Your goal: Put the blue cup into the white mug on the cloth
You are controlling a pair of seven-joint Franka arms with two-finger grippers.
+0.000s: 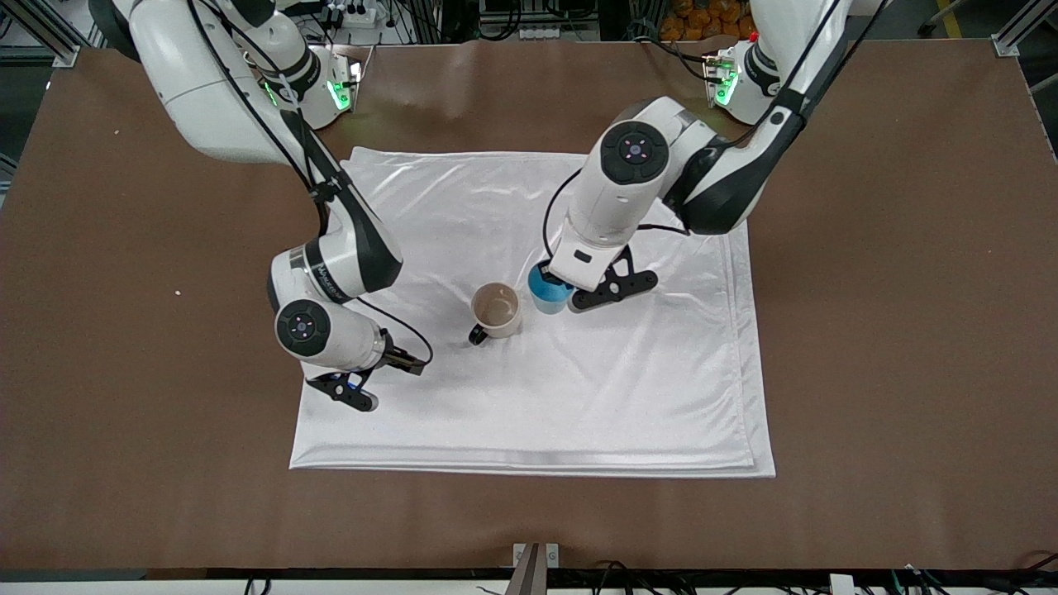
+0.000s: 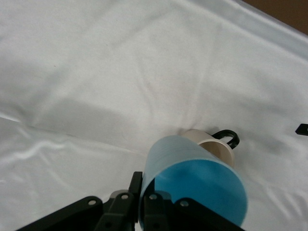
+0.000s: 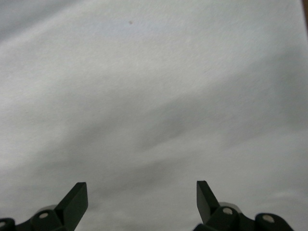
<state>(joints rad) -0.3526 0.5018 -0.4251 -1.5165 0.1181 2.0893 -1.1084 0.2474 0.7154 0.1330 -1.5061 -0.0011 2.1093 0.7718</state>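
Note:
My left gripper is going to release the blue cup, now tilted just beside the mug, inside the opening of the black-handled white mug (image 1: 497,307) (image 2: 219,150).
The blue cup (image 1: 548,292) is just beside the white mug (image 1: 497,310), toward the left arm's end of the table, over the middle of the cloth (image 1: 579,397). My left gripper (image 1: 555,278) is shut on the cup's rim, one finger inside and one outside. In the left wrist view the blue cup (image 2: 192,180) tilts in my left gripper (image 2: 143,192), and the mug (image 2: 216,147) with its black handle stands upright just past it. My right gripper (image 1: 351,393) is open and empty, low over the cloth near the corner at the right arm's end. The right wrist view shows my right gripper (image 3: 141,199) over bare cloth (image 3: 144,96).
The white cloth (image 2: 120,72) lies wrinkled on a brown table (image 1: 893,330). Both arms' bases stand along the table's edge farthest from the front camera. A small metal bracket (image 1: 535,555) sits at the table's nearest edge.

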